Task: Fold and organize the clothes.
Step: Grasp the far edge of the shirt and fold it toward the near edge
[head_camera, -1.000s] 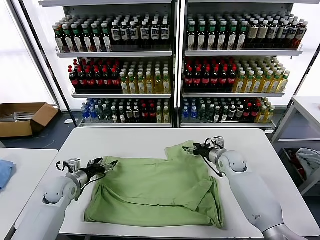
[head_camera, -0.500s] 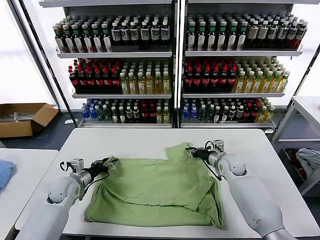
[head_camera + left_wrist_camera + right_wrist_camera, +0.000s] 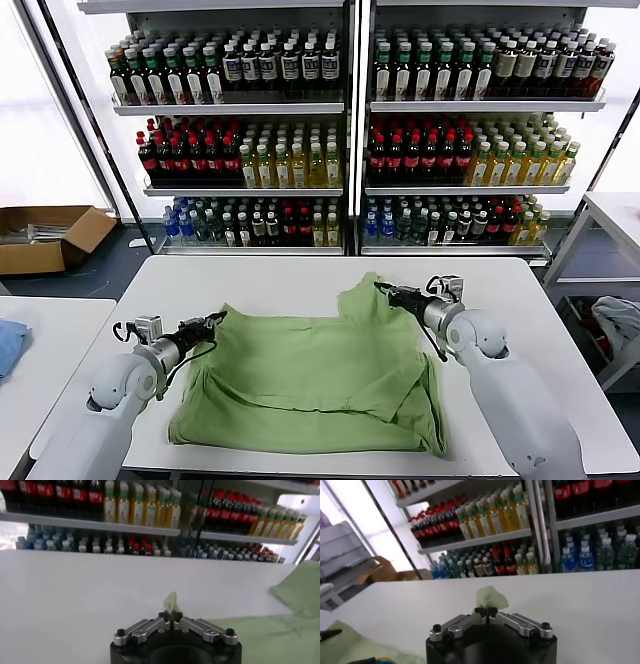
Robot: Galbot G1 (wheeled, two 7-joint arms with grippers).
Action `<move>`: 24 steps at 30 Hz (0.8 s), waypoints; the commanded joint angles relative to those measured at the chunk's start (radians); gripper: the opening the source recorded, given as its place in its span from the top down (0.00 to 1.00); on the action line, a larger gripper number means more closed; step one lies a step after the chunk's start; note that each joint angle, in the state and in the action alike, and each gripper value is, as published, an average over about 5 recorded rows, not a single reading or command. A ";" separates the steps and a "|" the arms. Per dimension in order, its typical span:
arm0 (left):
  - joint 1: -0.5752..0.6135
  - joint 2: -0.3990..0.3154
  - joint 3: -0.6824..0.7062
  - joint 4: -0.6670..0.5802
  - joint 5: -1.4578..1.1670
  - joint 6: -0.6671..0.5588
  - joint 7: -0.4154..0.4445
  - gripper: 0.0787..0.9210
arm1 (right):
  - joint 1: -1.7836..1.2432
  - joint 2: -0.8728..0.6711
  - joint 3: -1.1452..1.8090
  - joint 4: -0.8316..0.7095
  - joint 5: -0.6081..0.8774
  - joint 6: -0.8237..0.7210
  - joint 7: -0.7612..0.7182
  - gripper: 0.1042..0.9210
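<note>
I should use my left gripper to release the pinched shirt corner on the near shirt flap's far corner facing the blue cloth (image 3: 194, 377).
The light green polo shirt (image 3: 310, 375) lies spread on the white table (image 3: 290, 275), partly folded, no chest print showing. My left gripper (image 3: 214, 322) is shut on the shirt's left corner; a pinch of green fabric (image 3: 171, 601) sticks up between its jaws in the left wrist view, where the gripper (image 3: 171, 617) is closed tight. My right gripper (image 3: 381, 288) is shut on the shirt's far right corner, lifted a little off the table. In the right wrist view the gripper (image 3: 485, 612) pinches a green tuft (image 3: 490, 598).
Shelves of bottles (image 3: 350, 130) stand behind the table. A cardboard box (image 3: 45, 235) lies on the floor at far left. A blue cloth (image 3: 8, 345) lies on a side table at left. A pale fabric bundle (image 3: 618, 322) sits at far right.
Both grippers have lifted their shirt corners and carried them slightly away from me; the right corner has risen higher and the fabric between them is pulled tauter.
</note>
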 commanded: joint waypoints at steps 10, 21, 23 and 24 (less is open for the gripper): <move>0.234 0.011 -0.120 -0.315 -0.018 -0.033 -0.055 0.99 | -0.405 -0.008 0.215 0.465 0.081 -0.001 0.044 1.00; 0.473 0.033 -0.204 -0.490 0.026 0.033 -0.120 0.99 | -0.728 -0.001 0.415 0.669 0.044 0.003 0.037 1.00; 0.508 0.034 -0.218 -0.500 0.031 0.042 -0.123 0.99 | -0.781 -0.001 0.435 0.690 0.029 0.006 0.032 1.00; 0.526 0.033 -0.227 -0.505 0.032 0.044 -0.123 0.99 | -0.803 0.000 0.444 0.700 0.025 0.007 0.031 1.00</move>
